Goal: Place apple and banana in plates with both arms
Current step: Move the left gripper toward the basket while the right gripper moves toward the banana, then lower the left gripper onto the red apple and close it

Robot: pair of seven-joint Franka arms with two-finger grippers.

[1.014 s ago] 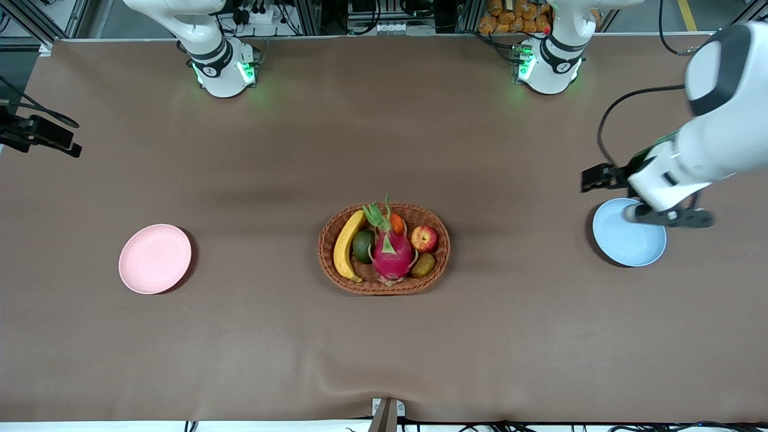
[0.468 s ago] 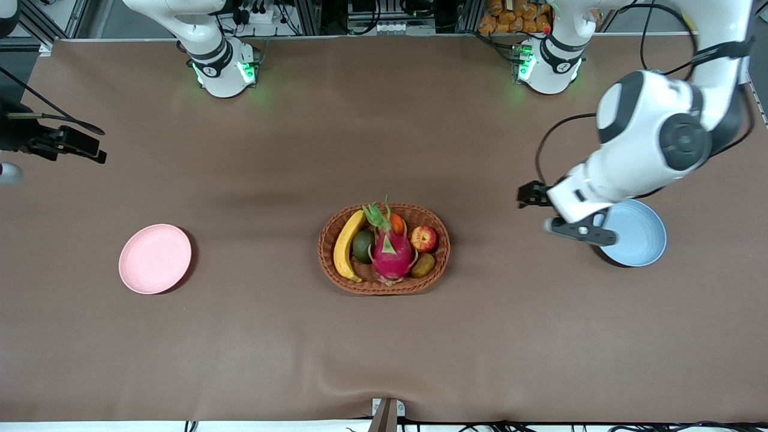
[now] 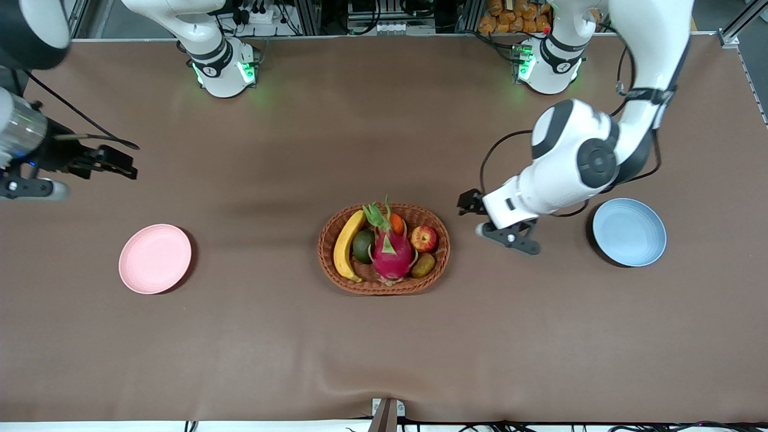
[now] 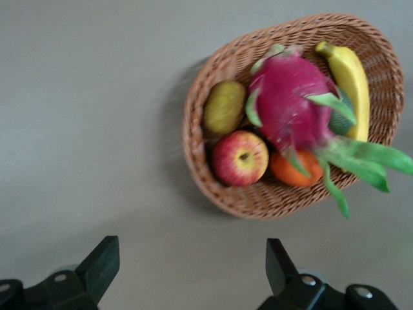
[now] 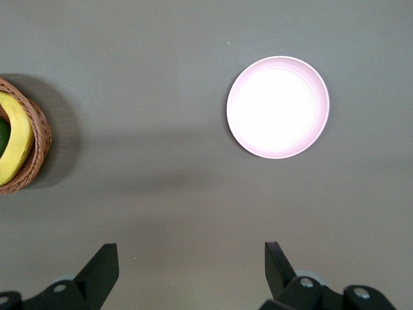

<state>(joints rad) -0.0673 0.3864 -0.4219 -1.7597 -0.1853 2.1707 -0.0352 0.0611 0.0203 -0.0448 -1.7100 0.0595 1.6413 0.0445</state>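
The robot's left gripper needs to next close on the apple's sides (image 3: 424, 239) (image 4: 241, 159), beside the kiwi and the small orange fruit in the wicker basket.
The apple (image 3: 424, 238) and the banana (image 3: 347, 245) lie in the wicker basket (image 3: 384, 288) mid-table. In the left wrist view the apple (image 4: 240, 157) and banana (image 4: 350, 77) show clearly. The pink plate (image 3: 155, 258) lies toward the right arm's end, the blue plate (image 3: 629, 231) toward the left arm's end; both are empty. My left gripper (image 3: 509, 235) is open and empty over bare table between basket and blue plate, also seen in its wrist view (image 4: 192, 268). My right gripper (image 3: 30, 189) is open and empty over the table's end, near the pink plate (image 5: 277, 106).
The basket also holds a pink dragon fruit (image 3: 391, 252), a kiwi (image 3: 423, 264), a dark green fruit (image 3: 362, 245) and a small orange fruit (image 3: 396, 224). The basket's rim (image 5: 40, 139) and the banana (image 5: 16, 139) show in the right wrist view.
My left arm has swung from over the blue plate toward the basket. My right arm has come in from the table's end toward the pink plate. The fruit and plates have not moved.
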